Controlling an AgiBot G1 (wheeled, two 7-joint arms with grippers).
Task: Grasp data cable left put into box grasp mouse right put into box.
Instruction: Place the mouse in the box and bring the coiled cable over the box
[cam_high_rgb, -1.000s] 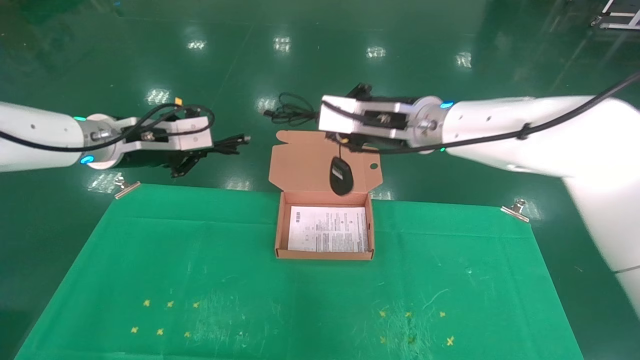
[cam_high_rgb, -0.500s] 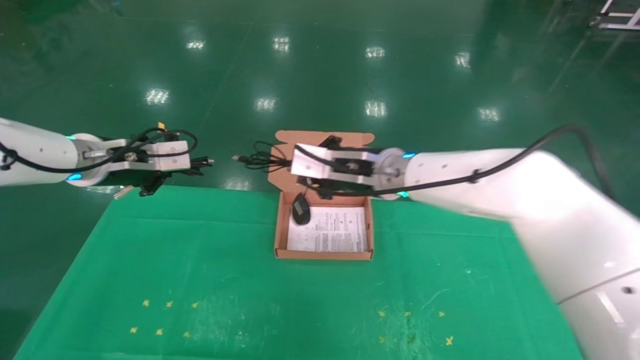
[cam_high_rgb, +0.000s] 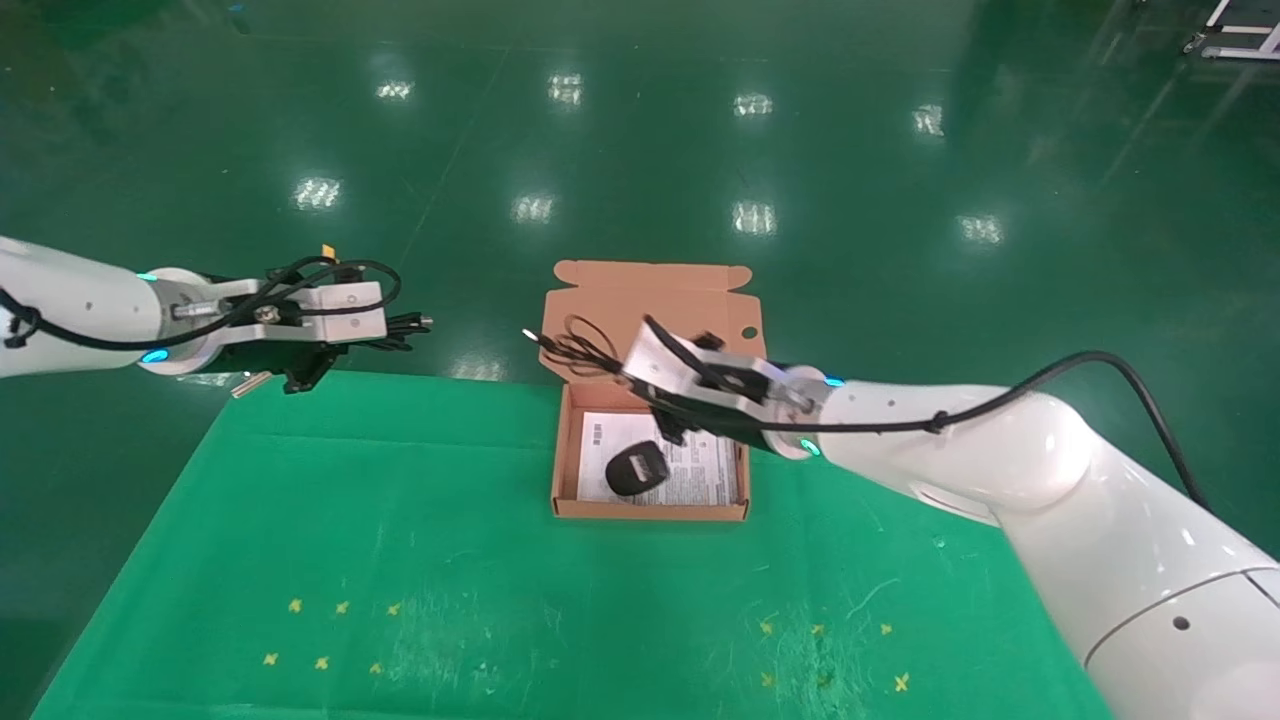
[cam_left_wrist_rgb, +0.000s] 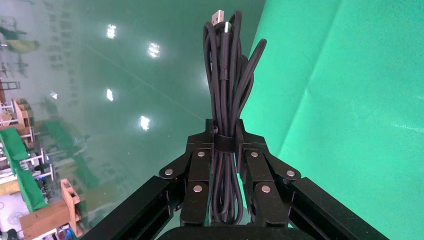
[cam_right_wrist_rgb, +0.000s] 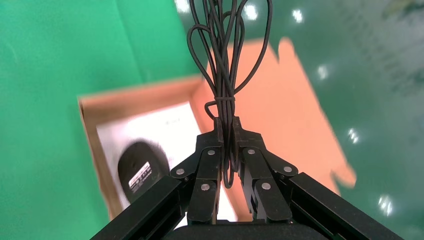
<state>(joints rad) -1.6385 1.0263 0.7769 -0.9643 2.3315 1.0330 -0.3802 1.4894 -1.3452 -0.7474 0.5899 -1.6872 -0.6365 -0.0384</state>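
Observation:
Next, my right hand releases the mouse's looped cord, now held above the box's far edge, on the white printed sheet (cam_high_rgb: 674, 431) beside the box's far side.
The salmon-orange box (cam_high_rgb: 648, 510) stands open at the table's far middle, lid (cam_high_rgb: 655, 305) leaning back, white printed sheet inside. The black mouse (cam_high_rgb: 637, 470) is low inside the box over the sheet, white underside label up; I cannot tell whether it rests or hangs. My right gripper (cam_high_rgb: 612, 365) is above the box's far edge, shut on the mouse's looped cord (cam_high_rgb: 568, 350). The right wrist view shows this grip (cam_right_wrist_rgb: 226, 131), the mouse (cam_right_wrist_rgb: 140, 170) and the box wall (cam_right_wrist_rgb: 90, 125). My left gripper (cam_high_rgb: 372, 338) is off the table's far left corner, shut on the tied data cable (cam_left_wrist_rgb: 227, 75).
A green cloth (cam_high_rgb: 450, 560) covers the table, with small yellow crosses (cam_high_rgb: 320, 662) near the front. A metal clip (cam_high_rgb: 250, 381) holds its far left corner. Glossy green floor lies beyond the table.
My right gripper has come down and towards me, carrying the mouse by its cord from in front of the lid into the box. The left arm drew back left, then held still.

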